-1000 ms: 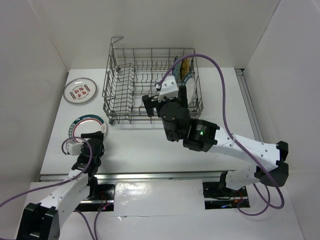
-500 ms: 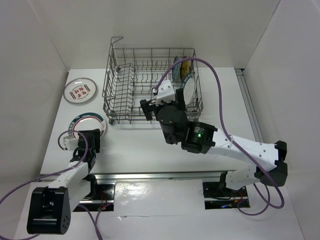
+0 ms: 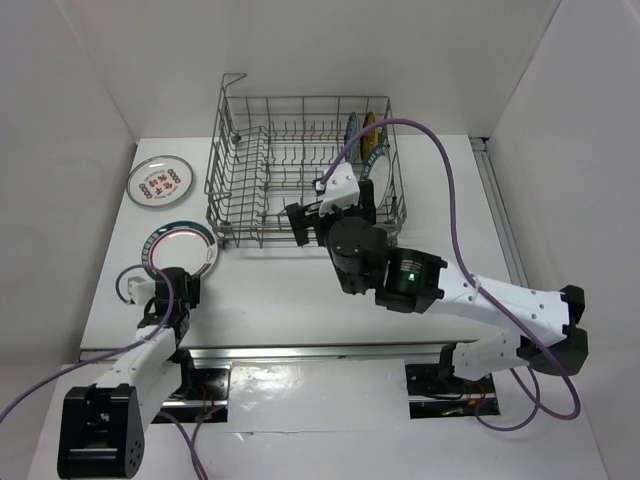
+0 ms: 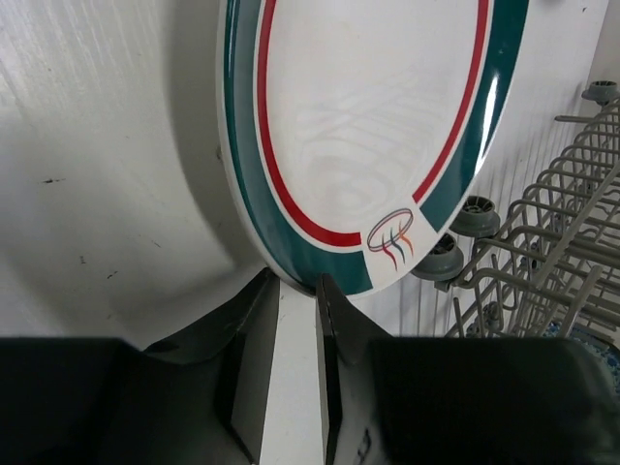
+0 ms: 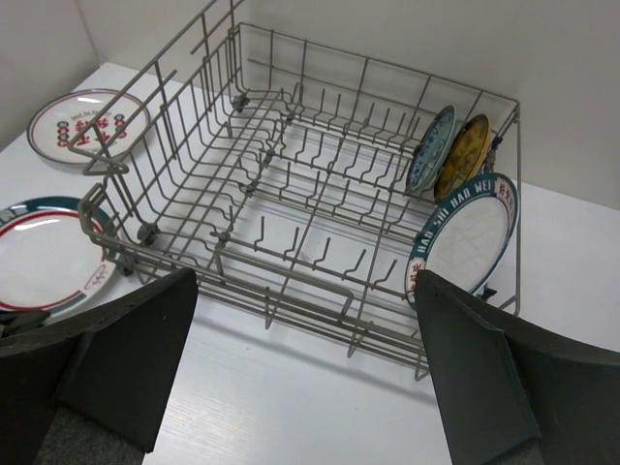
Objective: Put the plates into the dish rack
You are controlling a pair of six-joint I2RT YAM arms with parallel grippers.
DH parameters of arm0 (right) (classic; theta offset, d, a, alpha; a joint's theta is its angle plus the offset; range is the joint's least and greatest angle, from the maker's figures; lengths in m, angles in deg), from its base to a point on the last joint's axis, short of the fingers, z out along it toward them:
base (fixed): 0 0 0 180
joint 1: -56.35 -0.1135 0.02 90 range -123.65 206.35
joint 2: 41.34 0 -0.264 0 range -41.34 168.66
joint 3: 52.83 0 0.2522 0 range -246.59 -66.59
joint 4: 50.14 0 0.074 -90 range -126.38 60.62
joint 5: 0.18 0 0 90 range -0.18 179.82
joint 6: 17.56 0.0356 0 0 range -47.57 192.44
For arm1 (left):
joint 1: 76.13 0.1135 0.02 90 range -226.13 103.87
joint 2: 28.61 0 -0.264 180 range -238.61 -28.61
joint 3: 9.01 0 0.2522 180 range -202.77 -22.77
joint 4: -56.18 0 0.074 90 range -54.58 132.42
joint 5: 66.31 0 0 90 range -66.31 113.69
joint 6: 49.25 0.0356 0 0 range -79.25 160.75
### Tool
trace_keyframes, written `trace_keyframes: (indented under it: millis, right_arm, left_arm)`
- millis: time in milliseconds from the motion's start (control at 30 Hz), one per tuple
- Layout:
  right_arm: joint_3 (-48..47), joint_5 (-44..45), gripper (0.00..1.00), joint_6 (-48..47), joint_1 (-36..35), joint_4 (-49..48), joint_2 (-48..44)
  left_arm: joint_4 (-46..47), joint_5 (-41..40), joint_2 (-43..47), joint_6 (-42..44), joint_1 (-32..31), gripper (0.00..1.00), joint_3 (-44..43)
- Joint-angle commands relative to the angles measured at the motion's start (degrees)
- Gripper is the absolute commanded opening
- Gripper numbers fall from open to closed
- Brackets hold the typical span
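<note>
The teal-rimmed plate's near edge slants across my left fingers; I need to open and pinch the plate's edge farther (image 4: 256, 238) around, away from the dish rack.
The plate with the teal rim and red ring (image 3: 180, 246) (image 4: 368, 126) (image 5: 39, 257) lies on the table left of the dish rack (image 3: 250, 165) (image 5: 291, 165). My left gripper (image 3: 172, 290) (image 4: 294, 283) is at the plate's near edge, jaws narrowed onto the rim. The plate with red marks (image 3: 159, 181) (image 5: 87, 121) lies further back on the left. Standing at the rack's right end are a blue patterned plate (image 5: 431, 147), a yellow plate (image 5: 462, 155) and a lettered-rim plate (image 5: 465, 237). My right gripper (image 3: 325, 212) (image 5: 305, 281) hovers open over the rack's front edge, holding nothing.
White walls close in the table on the left, back and right. The rack's wheels and wires (image 4: 552, 252) stand just right of the teal-rimmed plate. A purple cable (image 3: 440, 150) arcs over the rack's right end. A metal rail (image 3: 300, 352) runs along the near edge.
My left jaws have narrowed from wide open onto the teal-rimmed plate's near rim, and the left arm has settled lower. The right arm has shifted slightly and stays open.
</note>
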Motion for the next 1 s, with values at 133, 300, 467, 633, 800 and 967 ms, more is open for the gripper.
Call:
trace_keyframes:
  millis: [133, 300, 467, 633, 800, 967]
  right_arm:
    - [0.4, -0.3, 1.00, -0.2, -0.9, -4.3, -2.3]
    - [1.4, -0.3, 1.00, -0.2, -0.9, -4.9, -3.9]
    - [1.9, -0.3, 1.00, -0.9, -0.9, -5.4, -4.4]
    - [1.9, -0.3, 1.00, -1.4, -0.9, -5.4, -4.5]
    - [2.5, -0.3, 1.00, -1.9, -0.9, -5.9, -3.9]
    - [2.5, -0.3, 1.00, -2.4, -0.9, -5.9, -2.9]
  left_arm:
    - [-4.1, 0.1, -1.7, 0.6, 1.3, 0.33, -0.6]
    - [-2.9, 1.2, -5.0, 0.0, 2.0, 0.23, -1.2]
    - [-3.8, 0.7, -5.6, -0.6, 2.5, 0.27, -1.9]
    - [-3.8, 0.1, -5.1, 0.2, 3.5, 0.27, -2.4]
    - [-3.3, 0.1, -5.1, 2.1, 4.7, 0.36, -2.4]
    - [-0.6, 0.1, -4.0, 3.9, 4.7, 0.44, -1.8]
